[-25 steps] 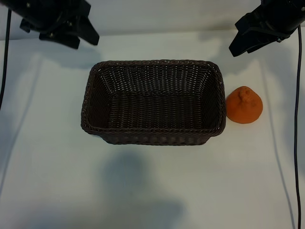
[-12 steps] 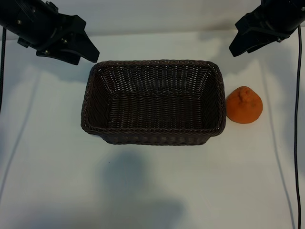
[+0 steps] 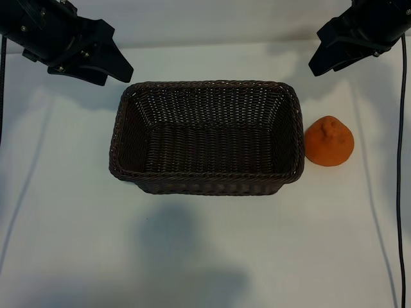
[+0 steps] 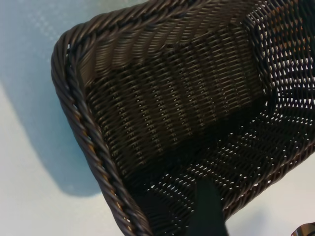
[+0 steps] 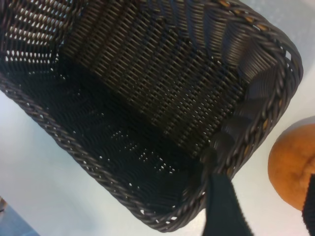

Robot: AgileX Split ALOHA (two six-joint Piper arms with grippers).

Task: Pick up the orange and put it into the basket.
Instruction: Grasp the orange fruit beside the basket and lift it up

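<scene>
My right gripper needs to close next on the knob at the top (image 3: 330, 130) (image 5: 307, 166) of the orange that is beside the dark woven basket.
The orange (image 3: 329, 142) sits on the white table just right of the basket (image 3: 205, 83), knob up; the right wrist view catches part of the orange (image 5: 291, 167) beside the basket's corner (image 5: 275, 93). The dark woven basket holds nothing. My right gripper (image 3: 327, 56) hangs open above the table behind the orange, well clear of it, and one black finger (image 5: 224, 206) shows near the rim. My left gripper (image 3: 106, 67) is open above the basket's far left corner (image 4: 74, 64), with nothing between its fingers (image 4: 209, 211).
The basket takes up the table's middle. Black cables (image 3: 399, 192) run down the right edge and the far left edge. Bare white tabletop (image 3: 205, 256) lies in front of the basket and to its left.
The left arm has moved a little toward the basket's far left corner, then stopped. The right arm, the orange and the basket have not moved.
</scene>
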